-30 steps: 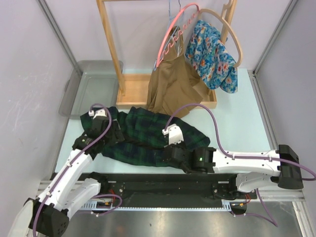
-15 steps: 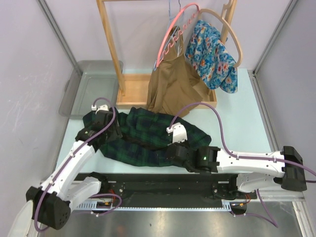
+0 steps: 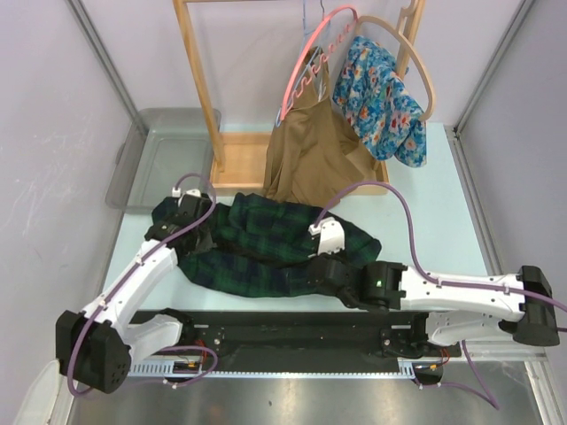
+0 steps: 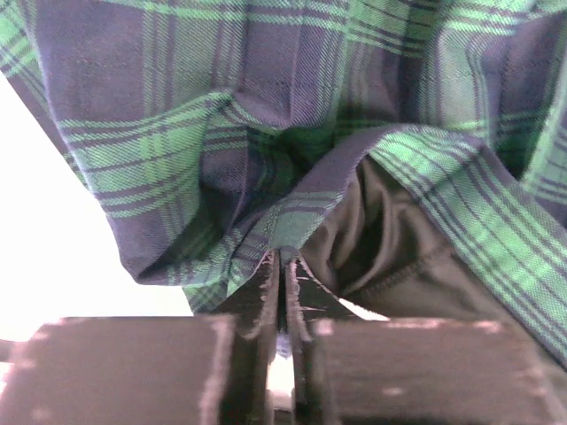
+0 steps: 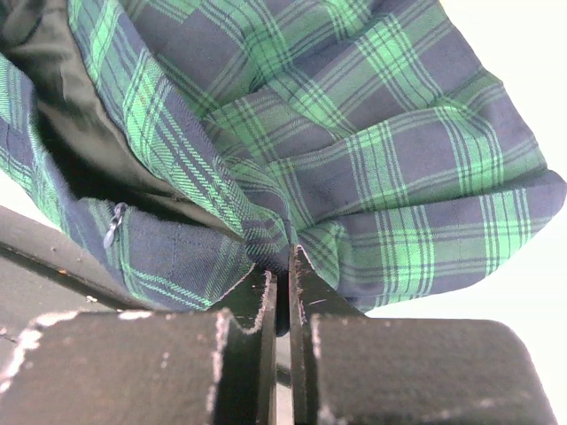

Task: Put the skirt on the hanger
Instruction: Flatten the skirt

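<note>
My right gripper will release the plaid fold of the skirt, now at the near middle, on the table (image 3: 340,215) in front of the brown garment.
The green and navy plaid skirt (image 3: 266,239) lies crumpled on the table in front of the rack. My left gripper (image 3: 198,233) is at its left end, shut on a fold of the hem (image 4: 292,226) beside the dark lining. My right gripper (image 3: 312,267) is at the near middle, shut on a plaid fold (image 5: 266,235) next to the zip. On the rack, a pink hanger (image 3: 306,53) carries a brown garment (image 3: 306,155) and a wooden hanger (image 3: 423,66) carries a blue floral cloth (image 3: 381,97).
A wooden rack frame (image 3: 197,80) with a flat base (image 3: 232,181) stands at the back. A grey tray (image 3: 164,142) sits at the back left. A black rail (image 3: 292,329) runs along the near edge. Side walls close in the table.
My left gripper has moved slightly right, still closed on the skirt's left end. The right arm has shifted slightly right, still gripping the skirt.
</note>
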Tool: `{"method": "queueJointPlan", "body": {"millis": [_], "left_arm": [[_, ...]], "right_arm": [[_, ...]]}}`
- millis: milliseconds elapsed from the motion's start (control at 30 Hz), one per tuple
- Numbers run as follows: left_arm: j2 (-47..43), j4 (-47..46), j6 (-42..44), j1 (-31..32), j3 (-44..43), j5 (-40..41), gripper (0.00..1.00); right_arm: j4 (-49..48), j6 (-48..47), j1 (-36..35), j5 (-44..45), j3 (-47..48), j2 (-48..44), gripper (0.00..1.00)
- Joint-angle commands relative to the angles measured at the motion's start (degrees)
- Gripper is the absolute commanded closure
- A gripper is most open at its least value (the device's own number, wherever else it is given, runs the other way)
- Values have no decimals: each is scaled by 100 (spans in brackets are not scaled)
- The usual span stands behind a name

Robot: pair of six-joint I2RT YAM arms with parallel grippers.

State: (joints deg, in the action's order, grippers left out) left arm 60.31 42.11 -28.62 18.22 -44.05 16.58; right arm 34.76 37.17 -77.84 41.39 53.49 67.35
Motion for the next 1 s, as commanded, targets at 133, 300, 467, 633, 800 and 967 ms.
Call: {"method": "queueJointPlan", "body": {"millis": [133, 300, 467, 633, 800, 967], "left_arm": [[-80, 210, 392, -20, -1209, 188, 100], [-765, 377, 656, -20, -2605, -163, 100], [-1442, -323, 911, -20, -3337, -953, 100], [-1900, -949, 1016, -20, -3812, -1578, 100], [-1795, -994, 1008, -20, -4243, -1947, 100], [-1786, -1029, 885, -20, -3699, -1974, 100]], "right_arm": [[198, 108, 251, 616, -23, -924, 100], [-547, -709, 594, 467, 47, -1776, 100], [-1348, -1772, 762, 432, 459, -2208, 100], [-2394, -3021, 744, 318, 925, -2463, 100], [-2984, -3725, 744, 317, 1496, -2490, 100], [-2915, -4060, 762, 528, 1611, -2368, 100]]}}
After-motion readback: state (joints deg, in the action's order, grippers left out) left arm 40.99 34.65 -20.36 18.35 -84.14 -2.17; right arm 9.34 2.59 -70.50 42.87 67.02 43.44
